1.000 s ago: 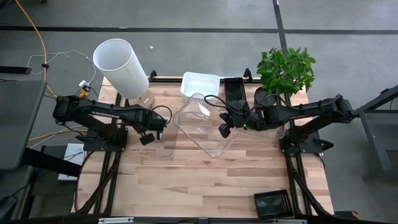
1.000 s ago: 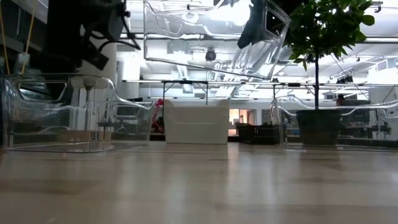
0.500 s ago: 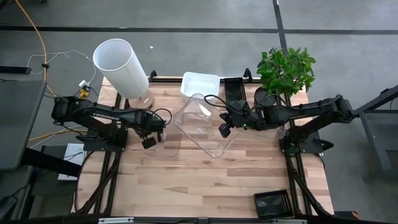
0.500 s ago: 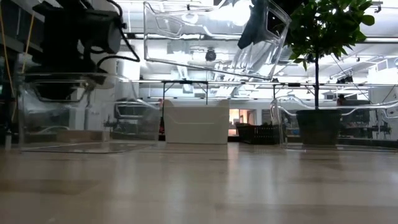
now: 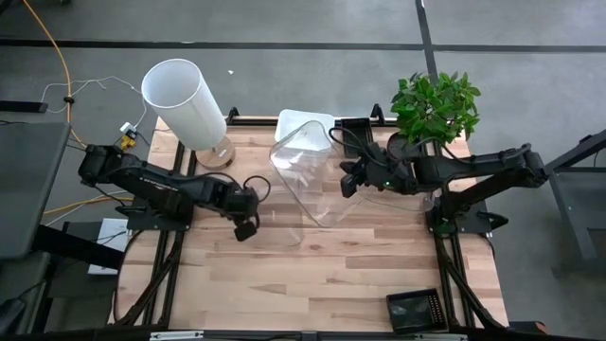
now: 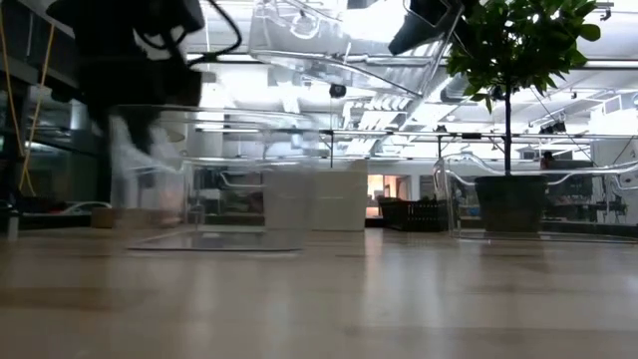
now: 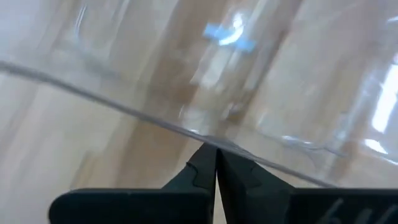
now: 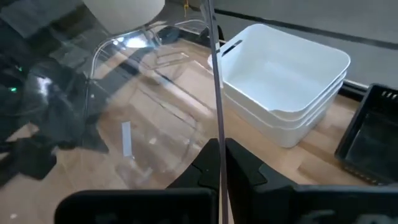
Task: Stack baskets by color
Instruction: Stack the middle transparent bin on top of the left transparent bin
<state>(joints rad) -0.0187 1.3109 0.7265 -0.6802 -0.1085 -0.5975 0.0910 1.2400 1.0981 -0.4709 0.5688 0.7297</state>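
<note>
I need to use my right gripper to set the clear basket down in the middle of the table [image 5: 308,210], just in front of the stacked white baskets.
My left gripper [image 5: 246,229] points steeply down left of the table's middle, shut on nothing and against a clear basket [image 6: 209,179] whose base is on the wood. My right gripper [image 5: 347,186] is shut on a second clear basket [image 5: 305,170], held tilted in the air over the far middle; the low view shows that basket [image 6: 339,50] high above the table. Two stacked white baskets [image 8: 280,81] rest on the table at the far edge. A black basket [image 5: 358,125] stands beside them, and another black one [image 5: 414,311] sits at the near right corner. My left gripper pushes its closed fingers against the clear basket's side at the rim [image 7: 205,138], coming from above. The basket stays upright with its base on the table. My right gripper pinches the edge of the lifted basket's clear wall [image 8: 217,118] between its two fingers, coming from the table's right and slanting down. The basket hangs clear of the table, tipped over toward the left.
A tall white cylinder [image 5: 185,104] stands at the far left corner. A potted green plant [image 5: 436,109] stands at the far right; in the low view a third clear basket [image 6: 538,204] shows in front of its pot. Bare wood lies along the near half.
My left gripper has moved toward the table's middle and near edge and tipped steeply downward, sliding its clear basket along the table toward the middle. My right gripper has risen a little and gone toward the far edge; its lifted basket has turned and tilted more.
</note>
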